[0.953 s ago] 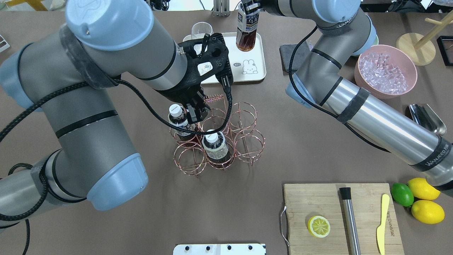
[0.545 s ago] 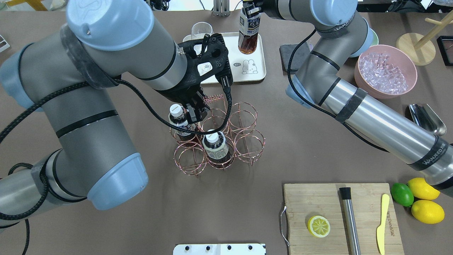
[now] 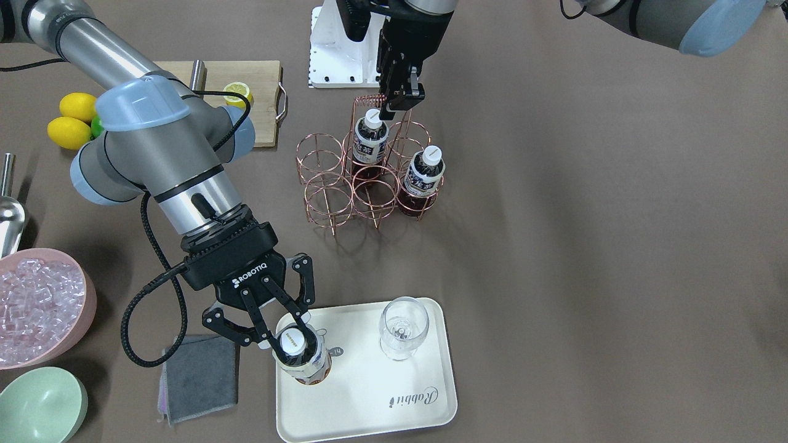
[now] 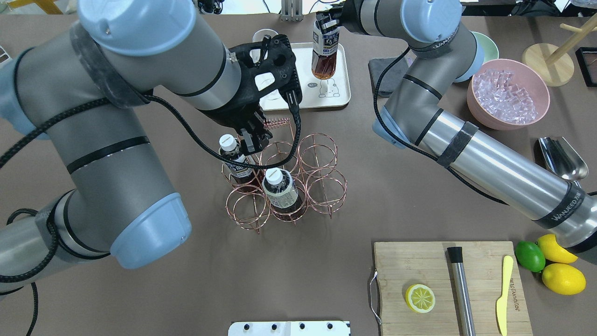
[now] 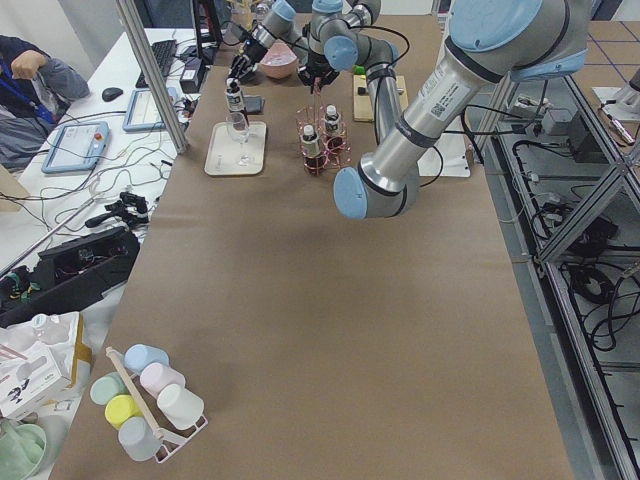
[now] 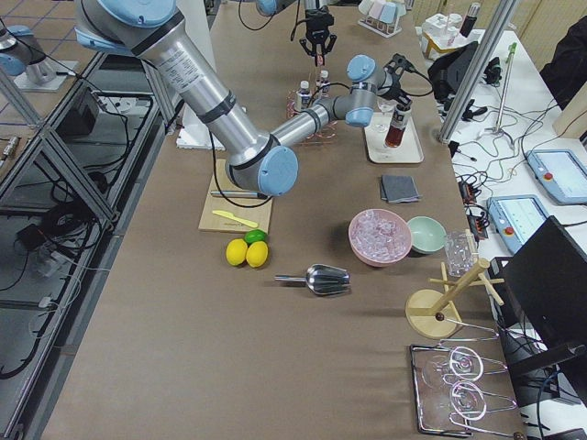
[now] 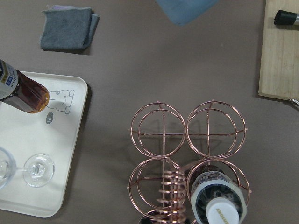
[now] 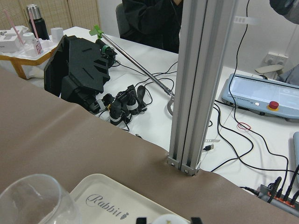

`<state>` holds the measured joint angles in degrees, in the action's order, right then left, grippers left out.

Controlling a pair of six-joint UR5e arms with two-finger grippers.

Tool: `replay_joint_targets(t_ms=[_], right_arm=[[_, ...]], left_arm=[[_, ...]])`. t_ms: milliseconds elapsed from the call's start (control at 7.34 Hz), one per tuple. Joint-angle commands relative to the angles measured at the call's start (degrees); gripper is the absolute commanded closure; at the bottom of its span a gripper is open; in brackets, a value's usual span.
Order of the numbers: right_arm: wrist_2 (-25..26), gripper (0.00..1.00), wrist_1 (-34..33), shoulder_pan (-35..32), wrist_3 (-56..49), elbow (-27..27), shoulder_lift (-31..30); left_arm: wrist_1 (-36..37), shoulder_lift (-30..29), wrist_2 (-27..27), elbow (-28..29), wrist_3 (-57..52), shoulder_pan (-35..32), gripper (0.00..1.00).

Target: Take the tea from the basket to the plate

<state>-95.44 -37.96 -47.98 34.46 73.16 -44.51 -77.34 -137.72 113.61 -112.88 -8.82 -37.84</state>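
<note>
Next, my right gripper lets go of the tea bottle on the cream plate (image 3: 330, 371), between the stemmed glass and the grey cloth.
My right gripper (image 3: 290, 343) is shut on the white cap of a tea bottle (image 3: 306, 364), which hangs tilted, its base low over the cream plate (image 3: 369, 394) beside the rabbit drawing. I cannot tell whether the base touches. The same tea (image 4: 325, 53) shows above the plate (image 4: 338, 88) in the overhead view. Two more tea bottles (image 4: 280, 192) (image 4: 232, 157) stand in the copper wire basket (image 4: 317, 151). My left gripper (image 4: 253, 139) sits at the end of the coiled handle (image 4: 276, 124), shut on it.
A stemmed glass (image 3: 403, 326) stands on the plate. A grey cloth (image 3: 200, 372), a pink bowl of ice (image 4: 508, 93) and a mint bowl (image 3: 40, 403) lie to the robot's right of the plate. A cutting board (image 4: 447, 284), lemons and a scoop (image 4: 559, 156) occupy the near right.
The right gripper has brought the tea bottle lower. The left gripper and the basket have shifted slightly to the left and away.
</note>
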Motion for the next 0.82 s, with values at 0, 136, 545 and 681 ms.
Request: replay_joint_targets(t_ms=[0, 136, 545, 681], right_arm=[[0.78, 1.0, 0.0, 0.17, 0.08, -0.65, 0.83], [1.4, 1.0, 0.0, 0.86, 0.08, -1.52, 1.18], [3.5, 1.0, 0.08, 2.01, -0.1, -2.93, 1.44], [3.6, 1.0, 0.08, 2.1, -0.1, -2.94, 1.45]], left_arm=[[1.75, -0.26, 0.64, -0.32, -0.58, -3.01, 1.0], [3.41, -0.53, 1.43, -0.5, -2.5, -4.59, 1.0], [7.98, 0.17, 6.96, -0.5, -10.49, -11.96, 1.0], [9.3, 1.74, 8.98, -0.5, -15.04, -15.21, 1.0]])
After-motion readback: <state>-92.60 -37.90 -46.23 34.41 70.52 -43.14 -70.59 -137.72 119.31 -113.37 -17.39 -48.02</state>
